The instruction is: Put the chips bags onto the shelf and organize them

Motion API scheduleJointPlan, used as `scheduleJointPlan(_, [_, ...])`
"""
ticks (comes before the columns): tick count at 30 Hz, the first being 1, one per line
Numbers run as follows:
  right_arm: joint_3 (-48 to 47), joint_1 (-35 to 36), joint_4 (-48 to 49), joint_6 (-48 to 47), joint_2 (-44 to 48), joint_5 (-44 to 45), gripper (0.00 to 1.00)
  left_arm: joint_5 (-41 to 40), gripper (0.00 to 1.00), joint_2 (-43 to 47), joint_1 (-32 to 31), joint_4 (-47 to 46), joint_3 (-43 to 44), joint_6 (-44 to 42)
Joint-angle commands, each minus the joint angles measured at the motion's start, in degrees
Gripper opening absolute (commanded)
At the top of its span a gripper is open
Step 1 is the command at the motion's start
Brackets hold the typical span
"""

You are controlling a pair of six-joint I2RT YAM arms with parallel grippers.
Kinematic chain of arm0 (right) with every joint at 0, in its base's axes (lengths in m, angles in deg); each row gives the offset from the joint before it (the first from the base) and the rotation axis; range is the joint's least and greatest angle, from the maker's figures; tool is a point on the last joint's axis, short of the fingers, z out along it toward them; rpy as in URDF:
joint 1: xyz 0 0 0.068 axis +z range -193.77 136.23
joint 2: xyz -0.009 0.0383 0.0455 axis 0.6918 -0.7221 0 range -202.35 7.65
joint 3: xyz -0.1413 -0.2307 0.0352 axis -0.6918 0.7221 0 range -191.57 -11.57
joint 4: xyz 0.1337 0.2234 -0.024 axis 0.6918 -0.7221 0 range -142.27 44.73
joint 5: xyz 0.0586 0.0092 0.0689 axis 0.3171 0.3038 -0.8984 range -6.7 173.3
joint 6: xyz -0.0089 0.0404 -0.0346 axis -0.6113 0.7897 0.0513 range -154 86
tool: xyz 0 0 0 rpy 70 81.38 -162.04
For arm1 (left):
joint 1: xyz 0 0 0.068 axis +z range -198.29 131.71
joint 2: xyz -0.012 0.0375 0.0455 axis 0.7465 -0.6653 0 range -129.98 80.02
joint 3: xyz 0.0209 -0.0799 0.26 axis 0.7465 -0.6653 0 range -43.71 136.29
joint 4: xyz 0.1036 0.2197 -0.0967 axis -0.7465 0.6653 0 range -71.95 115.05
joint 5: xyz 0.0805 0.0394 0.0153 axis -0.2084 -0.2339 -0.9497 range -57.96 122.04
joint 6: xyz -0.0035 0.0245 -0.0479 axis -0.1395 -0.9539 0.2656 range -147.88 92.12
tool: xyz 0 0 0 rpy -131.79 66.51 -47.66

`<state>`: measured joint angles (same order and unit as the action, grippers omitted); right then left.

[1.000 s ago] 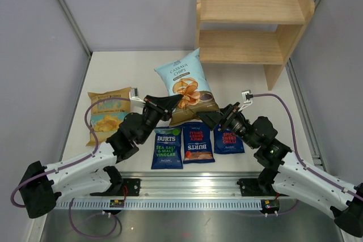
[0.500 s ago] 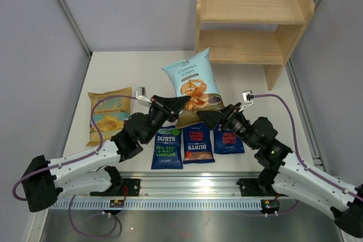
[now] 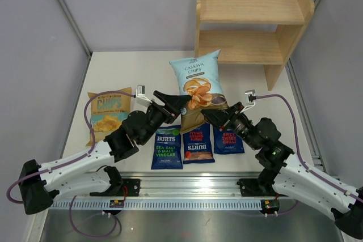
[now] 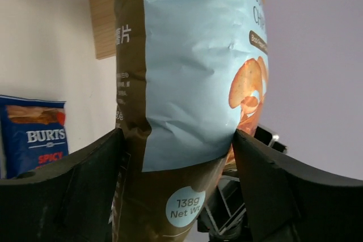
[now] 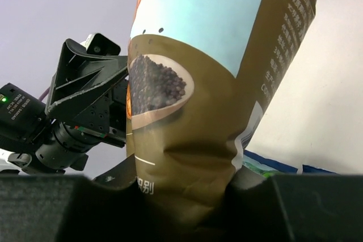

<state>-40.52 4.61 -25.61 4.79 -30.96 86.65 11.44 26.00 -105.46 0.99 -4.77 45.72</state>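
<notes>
Next, I let go of the cassava chips bag with my right gripper so it rests on the lower level's end [image 3: 215, 43] nearest the tan-and-teal bag.
The light-blue-and-olive cassava chips bag [image 3: 198, 80] hangs upright above the table's middle, between both arms. My right gripper [image 3: 211, 114] is shut on its brown bottom corner, and the foil [image 5: 193, 83] is creased where the fingers pinch it. My left gripper [image 3: 176, 100] stands open, its fingers on either side of the bag's lower part [image 4: 193, 72]. Three dark-blue Burts bags [image 3: 167, 147], [image 3: 197, 143], [image 3: 228, 139] lie flat in a row near the front. A tan-and-teal chips bag [image 3: 109, 114] lies at the left. The wooden shelf [image 3: 249, 21] stands at the back right with both tiers bare.
Grey walls close in the table on the left, right and back. The arms' rail [image 3: 187, 188] runs along the front edge. A cable [image 3: 283, 106] loops over the right arm. In the left wrist view, one Burts bag [image 4: 34, 134] shows low on the left.
The cassava bag rose and shifted right toward the shelf. My left jaws opened from their grip on it, while my right jaws closed on its bottom.
</notes>
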Motion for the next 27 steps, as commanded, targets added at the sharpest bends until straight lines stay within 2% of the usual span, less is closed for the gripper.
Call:
scheduleJointPlan(1, [-2.16, 0.4, 4.6, -1.08, 1.43, 0.68, 0.23, -4.51, 0.84, 1.63, -1.28, 8.52, 1.93, -3.2])
scheduleJointPlan(3, [-2.08, 0.31, 4.16, -0.99, 1.61, 1.56, 0.24, -6.55, 0.94, 3.21, -1.19, 12.56, 1.84, -3.55])
scheduleJointPlan(6, [-2.95, -1.35, 3.46, -0.99, 1.61, 1.39, 0.22, -10.5, 0.99, 4.97, -1.19, 18.27, 2.11, -4.96])
scheduleJointPlan(12, [-4.01, -10.92, 2.57, 3.13, 1.43, -5.96, 0.23, -16.66, 0.99, 10.07, -1.19, 31.1, 5.09, -11.28])
scheduleJointPlan(13, [-4.01, -14.94, 2.66, 4.62, 1.43, -7.12, 0.23, -17.54, 0.99, 10.6, -1.19, 32.69, 5.62, -12.51])
scheduleJointPlan(15, [-4.18, -18.48, 2.92, 5.86, 0.91, -9.58, 0.23, -18.16, 0.99, 11.92, -1.1, 36.91, 7.46, -16.2])
scheduleJointPlan(19, [-6.55, -26.64, 3.71, 7.96, -2.86, -14.86, 0.24, -17.46, 0.99, 13.59, -1.02, 44.98, 11.24, -22.87])
scheduleJointPlan(23, [-7.08, -32.36, 9.16, 10.43, -8.13, -20.4, 0.24, -16.58, 0.99, 16.48, -1.02, 51.15, 15.46, -28.15])
scheduleJointPlan(27, [-10.07, -38.52, 9.43, 10.87, -11.92, -23.47, 0.25, -12.54, 0.99, 16.23, -0.93, 58.26, 21.78, -34.48])
